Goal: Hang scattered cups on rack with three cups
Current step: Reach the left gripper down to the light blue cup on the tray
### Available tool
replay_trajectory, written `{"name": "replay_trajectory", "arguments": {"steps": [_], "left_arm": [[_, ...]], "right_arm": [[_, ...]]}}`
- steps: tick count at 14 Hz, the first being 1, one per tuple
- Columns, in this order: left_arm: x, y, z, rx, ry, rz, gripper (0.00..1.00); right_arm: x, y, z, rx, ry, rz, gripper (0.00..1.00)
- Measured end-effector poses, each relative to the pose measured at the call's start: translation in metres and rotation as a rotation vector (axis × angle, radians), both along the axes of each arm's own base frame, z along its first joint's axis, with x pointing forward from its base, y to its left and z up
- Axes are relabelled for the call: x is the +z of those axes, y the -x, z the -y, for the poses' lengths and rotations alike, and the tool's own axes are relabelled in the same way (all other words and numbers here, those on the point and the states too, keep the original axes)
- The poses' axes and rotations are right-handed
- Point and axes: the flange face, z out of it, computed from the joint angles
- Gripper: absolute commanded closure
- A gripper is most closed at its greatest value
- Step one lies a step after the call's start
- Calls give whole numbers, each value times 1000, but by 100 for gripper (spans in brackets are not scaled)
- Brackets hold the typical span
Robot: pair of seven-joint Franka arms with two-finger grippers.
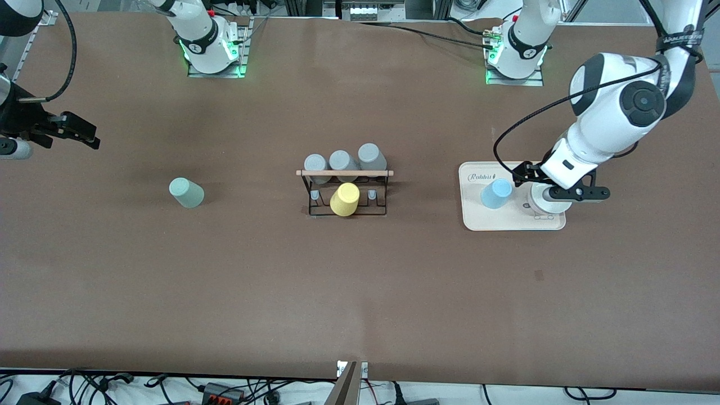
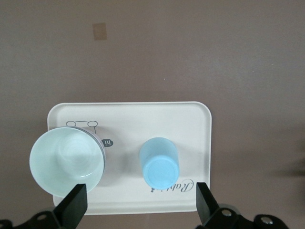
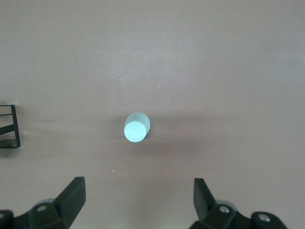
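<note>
I will next close my left gripper around the sides of the light blue cup [image 1: 499, 190] [image 2: 160, 166], near its upturned bottom, beside the pale mint cup on the tray.
A light blue cup [image 1: 496, 193] [image 2: 158, 164] stands upside down on a beige tray [image 1: 509, 222] [image 2: 128, 114] toward the left arm's end of the table. Beside it on the tray stands a pale mint cup [image 2: 66, 160] [image 1: 544, 203], mouth up. My left gripper [image 1: 559, 188] [image 2: 140, 198] hangs open over the tray, holding nothing. Another pale mint green cup [image 1: 186, 192] [image 3: 137, 128] stands upside down on the bare table toward the right arm's end. My right gripper [image 1: 56, 135] [image 3: 138, 191] is open and empty, high above the table's end. The black wire rack [image 1: 344, 194] stands mid-table.
The rack's wooden rod [image 1: 344, 172] runs across its top. Three grey cups [image 1: 341, 162] sit on its row farther from the front camera, and a yellow cup [image 1: 344, 199] on the nearer row. A corner of the rack [image 3: 10, 126] shows in the right wrist view.
</note>
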Motion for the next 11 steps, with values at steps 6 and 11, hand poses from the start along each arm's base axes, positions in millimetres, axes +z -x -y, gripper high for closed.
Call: {"name": "replay_trajectory", "arguments": {"steps": [6, 11], "left_arm": [[-34, 24, 9, 54, -2, -1, 0], [-60, 35, 16, 48, 2, 10, 0]], "right_arm": [[0, 0, 0, 0, 0, -1, 0], [-4, -1, 0, 0, 0, -7, 0]]}}
